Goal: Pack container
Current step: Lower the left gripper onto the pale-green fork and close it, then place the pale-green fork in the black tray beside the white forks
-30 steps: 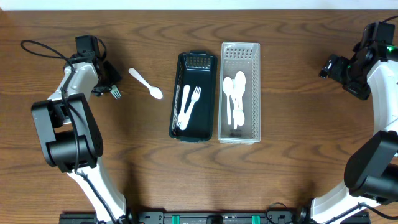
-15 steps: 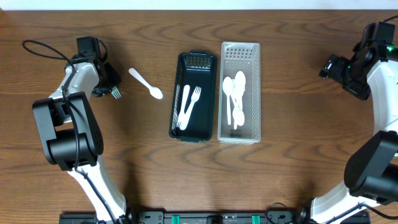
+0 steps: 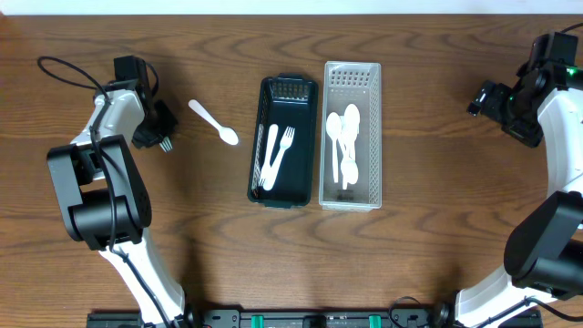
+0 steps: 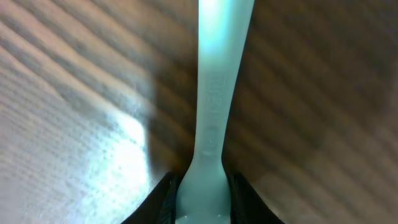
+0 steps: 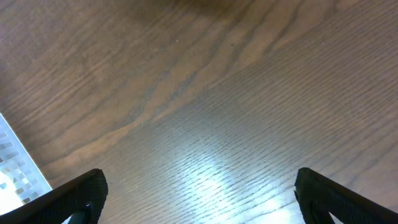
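Next, my left gripper lets go of the pale teal plastic fork in the black bin (image 3: 294, 153), between that bin's white forks and the white bin.
My left gripper (image 3: 157, 137) at the table's left is shut on a pale teal plastic fork (image 3: 168, 143); its tines poke out below the fingers. In the left wrist view the fork's handle (image 4: 214, 106) runs up from between the shut jaws (image 4: 204, 199). A white spoon (image 3: 214, 123) lies loose on the wood to its right. A black bin (image 3: 260, 146) holds white forks (image 3: 277, 155). A white bin (image 3: 373, 137) beside it holds white spoons (image 3: 346, 141). My right gripper (image 3: 481, 98) is open and empty at the far right; in the right wrist view the fingers (image 5: 199, 193) are wide apart over bare wood.
A black cable (image 3: 68, 71) loops in the air from the left arm. The edge of the white bin (image 5: 15, 165) shows at the left of the right wrist view. Bare wood lies between the bins and each arm.
My left gripper has shifted slightly down and back with the fork still in it. The right arm, spoon and bins have not moved.
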Tool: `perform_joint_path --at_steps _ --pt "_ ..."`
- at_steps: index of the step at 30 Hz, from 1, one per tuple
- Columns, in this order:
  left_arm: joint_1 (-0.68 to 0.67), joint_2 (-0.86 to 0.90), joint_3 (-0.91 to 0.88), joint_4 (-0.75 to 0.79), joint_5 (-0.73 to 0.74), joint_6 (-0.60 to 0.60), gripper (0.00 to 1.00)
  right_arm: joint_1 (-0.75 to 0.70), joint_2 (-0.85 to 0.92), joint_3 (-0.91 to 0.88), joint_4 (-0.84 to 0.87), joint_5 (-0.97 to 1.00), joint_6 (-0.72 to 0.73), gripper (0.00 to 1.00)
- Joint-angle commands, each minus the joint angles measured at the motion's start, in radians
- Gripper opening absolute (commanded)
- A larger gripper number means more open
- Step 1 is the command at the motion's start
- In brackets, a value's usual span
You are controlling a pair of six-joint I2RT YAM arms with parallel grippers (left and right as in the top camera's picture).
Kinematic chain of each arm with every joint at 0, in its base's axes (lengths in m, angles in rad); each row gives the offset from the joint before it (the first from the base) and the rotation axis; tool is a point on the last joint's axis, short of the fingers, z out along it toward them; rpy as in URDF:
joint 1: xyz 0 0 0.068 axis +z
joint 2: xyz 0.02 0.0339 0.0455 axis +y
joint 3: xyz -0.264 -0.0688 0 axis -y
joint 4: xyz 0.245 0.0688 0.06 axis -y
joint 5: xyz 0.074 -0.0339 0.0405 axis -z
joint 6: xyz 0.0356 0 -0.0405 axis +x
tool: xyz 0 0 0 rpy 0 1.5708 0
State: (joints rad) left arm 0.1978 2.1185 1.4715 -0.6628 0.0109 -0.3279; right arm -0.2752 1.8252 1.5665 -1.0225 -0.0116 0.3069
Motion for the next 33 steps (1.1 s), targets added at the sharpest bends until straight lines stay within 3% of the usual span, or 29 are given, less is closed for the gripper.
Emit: perform_joint_path --at_steps 1,8,14,22,27,33 --pt "-0.003 0.029 -0.016 -0.048 -0.004 0.094 0.19 0.003 0.001 -0.005 -0.003 -0.012 0.014 0.99" --pt "-0.005 -0.065 -0.016 -0.147 -0.003 0.178 0.08 0.003 0.001 -0.005 -0.003 -0.023 0.014 0.99" --pt "-0.050 -0.325 -0.016 -0.243 0.008 0.242 0.06 0.003 0.001 -0.005 -0.003 -0.023 0.014 0.99" --pt "-0.332 -0.648 -0.016 -0.286 0.068 0.238 0.06 0.003 0.001 -0.005 0.001 -0.023 0.014 0.99" --pt "-0.551 -0.631 -0.022 -0.263 0.045 0.203 0.06 0.003 0.001 -0.005 0.004 -0.023 0.014 0.99" --pt "-0.652 -0.490 -0.045 -0.221 0.037 0.089 0.06 0.003 0.001 -0.005 0.000 -0.023 0.014 0.99"
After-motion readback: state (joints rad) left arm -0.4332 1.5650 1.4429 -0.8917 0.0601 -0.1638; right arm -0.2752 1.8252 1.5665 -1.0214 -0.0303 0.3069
